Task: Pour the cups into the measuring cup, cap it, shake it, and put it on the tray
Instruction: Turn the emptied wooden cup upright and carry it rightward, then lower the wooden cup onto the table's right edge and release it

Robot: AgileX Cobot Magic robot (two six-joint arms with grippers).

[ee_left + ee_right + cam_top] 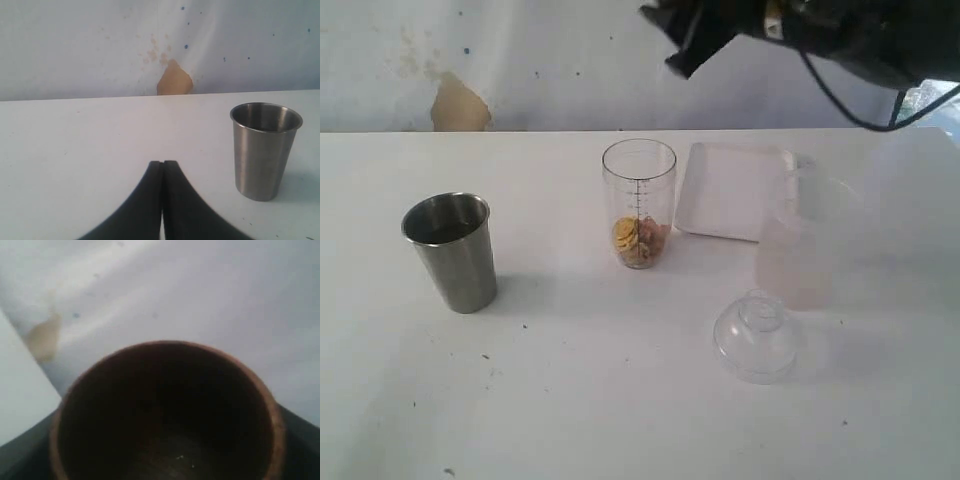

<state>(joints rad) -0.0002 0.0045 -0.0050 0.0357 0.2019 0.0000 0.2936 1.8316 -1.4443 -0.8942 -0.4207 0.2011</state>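
I should set the wooden cup on the bare table [879,226] just past the frosted plastic container, away from the tray, with my right gripper.
The measuring cup [638,205] stands upright mid-table, uncapped, with yellow and reddish pieces in its bottom. The steel tumbler [450,250] stands upright at the left; in the left wrist view the same tumbler [265,150] is off to one side of my left gripper [162,162], which is shut on nothing well above the table. My right gripper [165,455] is shut on the reddish-brown wooden cup [165,410], whose dark inside faces the camera and looks nearly empty. The right arm [720,30] hangs high above the measuring cup. The white tray [730,190] lies just right of the measuring cup.
A frosted plastic container [800,250] stands in front of the tray's right end. A clear domed lid [757,335] rests on the table in front of it. A white wall with a tan patch [458,105] runs behind the table.
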